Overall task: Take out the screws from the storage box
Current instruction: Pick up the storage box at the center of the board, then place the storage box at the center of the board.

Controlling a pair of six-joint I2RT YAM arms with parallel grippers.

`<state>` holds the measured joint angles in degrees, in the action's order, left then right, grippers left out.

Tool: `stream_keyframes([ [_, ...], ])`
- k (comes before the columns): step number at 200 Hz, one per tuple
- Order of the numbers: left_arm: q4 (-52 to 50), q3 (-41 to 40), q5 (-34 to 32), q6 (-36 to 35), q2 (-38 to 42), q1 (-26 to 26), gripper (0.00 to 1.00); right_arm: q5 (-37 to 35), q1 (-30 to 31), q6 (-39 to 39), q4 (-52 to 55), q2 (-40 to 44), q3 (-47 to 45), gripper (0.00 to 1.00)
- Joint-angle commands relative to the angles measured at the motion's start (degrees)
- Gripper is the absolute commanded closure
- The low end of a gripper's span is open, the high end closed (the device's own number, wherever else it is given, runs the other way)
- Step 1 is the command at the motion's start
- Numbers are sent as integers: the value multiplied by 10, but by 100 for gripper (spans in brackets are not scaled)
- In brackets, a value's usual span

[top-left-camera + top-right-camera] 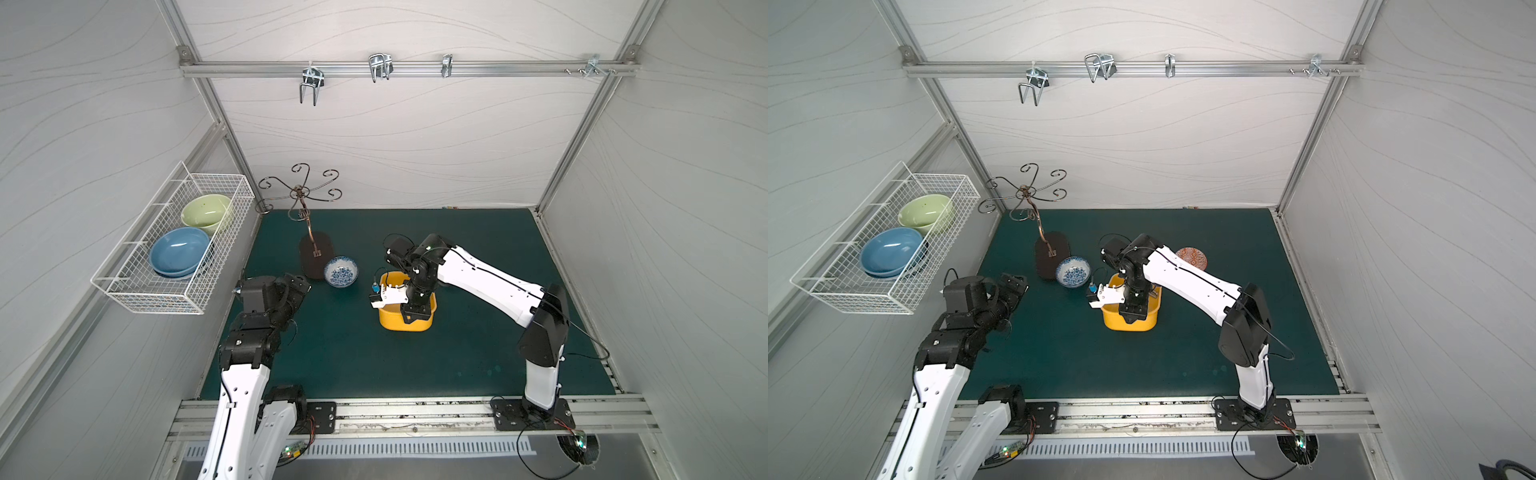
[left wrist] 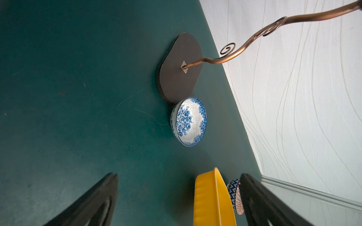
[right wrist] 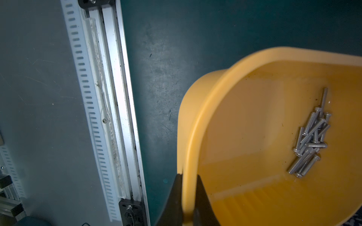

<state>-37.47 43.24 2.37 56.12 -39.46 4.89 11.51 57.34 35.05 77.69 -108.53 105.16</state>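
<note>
My right gripper is to handle the yellow storage box. It will put the box down on the green mat, closer to the front metal rail [image 1: 411,328] [image 3: 190,156].
The yellow storage box [image 1: 392,321] [image 1: 1115,321] sits near the middle of the green mat. My right gripper [image 3: 189,176] is shut on the box's rim [image 3: 205,101], one finger inside the wall and one outside. Several silver screws [image 3: 311,137] lie heaped together on the box's floor, away from the gripped wall. In both top views the right wrist covers much of the box's inside, but in the top right view some screws show just right of the wrist. My left gripper [image 1: 297,284] [image 2: 180,180] stands open and empty over the mat's left side, apart from the box [image 2: 211,199].
A blue-and-white bowl [image 1: 340,271] [image 2: 189,121] stands just left of the box, beside the dark base of a copper hook stand [image 1: 316,255]. A red patterned dish [image 1: 1192,257] lies behind the right arm. A wire basket [image 1: 174,245] with bowls hangs on the left wall.
</note>
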Motion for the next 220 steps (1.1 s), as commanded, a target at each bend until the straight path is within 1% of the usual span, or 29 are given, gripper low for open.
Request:
stream_keyframes([
  [1, 24, 11, -8, -9, 7, 3, 1, -45, 27, -35, 16, 44, -18, 100],
  [15, 23, 11, -10, -10, 6, 3, 1, -66, 43, -43, 13, 48, -38, 100],
  [32, 22, 11, -12, -10, 8, 3, 1, -68, 59, -47, 8, 57, -57, 100],
  [71, 22, 10, -13, -10, 8, 3, 1, -74, 83, -54, -62, 98, -144, 100],
  [94, 23, 10, -12, -9, 8, 3, 1, -83, 97, -57, -82, 100, -163, 100],
  [107, 24, 9, -12, -9, 8, 3, 1, -85, 105, -59, -113, 110, -188, 100],
  [143, 24, 7, -10, -8, 8, 3, 1, -92, 120, -66, -232, 136, -303, 100],
  [161, 24, 7, -10, -7, 7, 3, 1, -86, 125, -73, -249, 124, -316, 96],
  [179, 24, 7, -9, -7, 8, 3, 1, -94, 130, -81, -249, 107, -319, 90],
  [203, 25, 6, -8, -7, 8, 3, 1, -91, 136, -87, -267, 102, -335, 85],
  [220, 24, 5, -7, -6, 9, 3, 1, -85, 136, -90, -285, 103, -347, 76],
])
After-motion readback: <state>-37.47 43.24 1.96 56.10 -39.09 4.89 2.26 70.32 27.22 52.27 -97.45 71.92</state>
